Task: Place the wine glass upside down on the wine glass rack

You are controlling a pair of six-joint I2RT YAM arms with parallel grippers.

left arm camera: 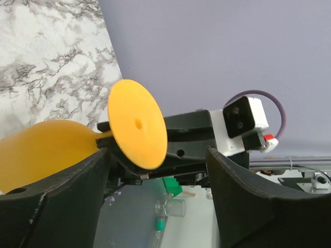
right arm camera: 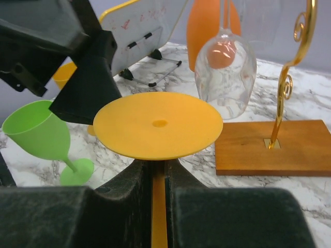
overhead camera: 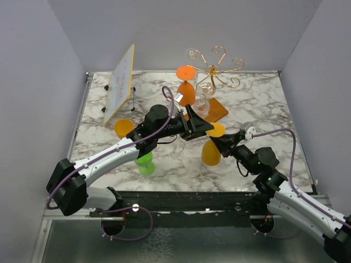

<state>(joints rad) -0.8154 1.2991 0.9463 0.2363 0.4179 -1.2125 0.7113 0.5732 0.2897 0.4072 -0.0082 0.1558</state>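
My left gripper will hold the yellow glass's foot while my right gripper takes the foot's edge [overhead camera: 224,131], because my right gripper covers the glass's stem that the rack needs.
My right gripper [overhead camera: 222,140] [right arm camera: 159,166] is shut on the stem of a yellow wine glass [overhead camera: 211,152] and holds it upside down, with the foot [right arm camera: 158,124] up, above the marble table. My left gripper [overhead camera: 202,127] [left arm camera: 158,157] is open right beside that foot [left arm camera: 137,124], jaws wide, not touching it that I can see. The wine glass rack [overhead camera: 215,67], gold wire with curled arms on a brown wooden base [overhead camera: 218,111] [right arm camera: 279,147], stands just behind. An orange glass [overhead camera: 186,90] and a clear glass [overhead camera: 203,103] [right arm camera: 225,72] hang on it upside down.
A green glass [overhead camera: 145,163] [right arm camera: 41,135] stands at the front left under the left arm. Another yellow glass [overhead camera: 123,127] sits left of centre. A tilted whiteboard [overhead camera: 119,82] stands at the back left. Grey walls enclose the table.
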